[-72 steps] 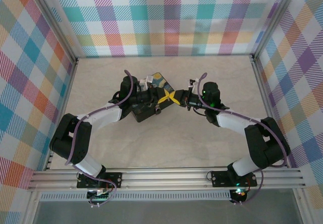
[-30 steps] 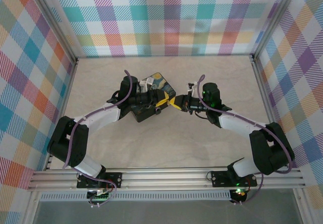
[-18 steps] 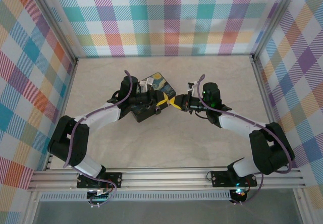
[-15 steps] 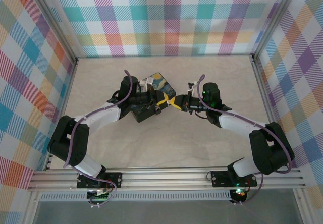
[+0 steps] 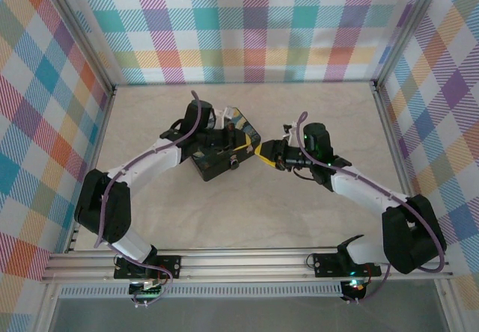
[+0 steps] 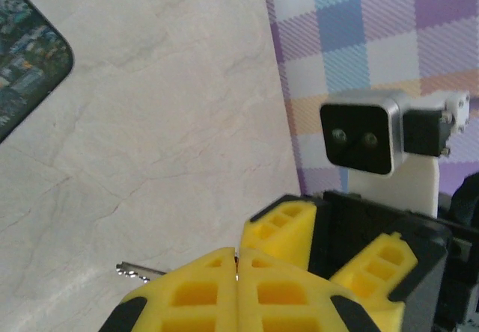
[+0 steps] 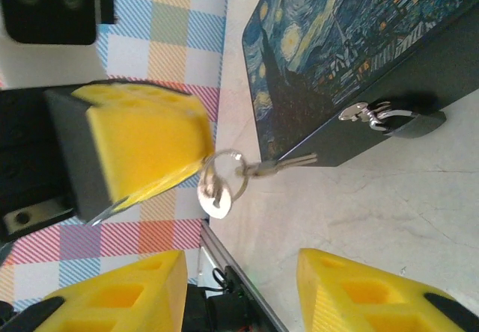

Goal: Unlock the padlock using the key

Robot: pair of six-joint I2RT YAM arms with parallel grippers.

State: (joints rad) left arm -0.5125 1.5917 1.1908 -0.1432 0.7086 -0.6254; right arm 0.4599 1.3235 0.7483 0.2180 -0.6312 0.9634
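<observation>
The loose key hangs crooked from the left gripper's fingertip, so the robot's right gripper should take the key ring (image 7: 243,185) and pull it straight before it aims for the padlock.
The key (image 6: 138,272) sticks out as a thin silvery shaft to the left of my left gripper (image 6: 237,256), hanging from its ring outside the shut yellow fingers. In the right wrist view a key ring (image 7: 221,179) and a second small key (image 7: 288,165) dangle from those fingers (image 7: 142,145). The padlock (image 7: 397,119) hangs closed on the hasp at the front of the dark blue swirl-painted box (image 7: 352,63). My right gripper (image 7: 241,261) stands open just short of the ring, nothing between its fingers. From above, the left gripper (image 5: 243,146) and right gripper (image 5: 263,152) meet at the box's right corner (image 5: 251,131).
The box (image 5: 221,152) sits mid-table, with the left arm lying over its left side. Bare marble-look tabletop (image 5: 247,212) lies in front of it. Checked walls (image 5: 254,25) enclose the table on three sides. The right arm's wrist camera (image 6: 359,134) faces my left gripper closely.
The right gripper has opened and let go of the key, drawing slightly right. The left gripper has shut on the key, and its wrist has swung toward the back.
</observation>
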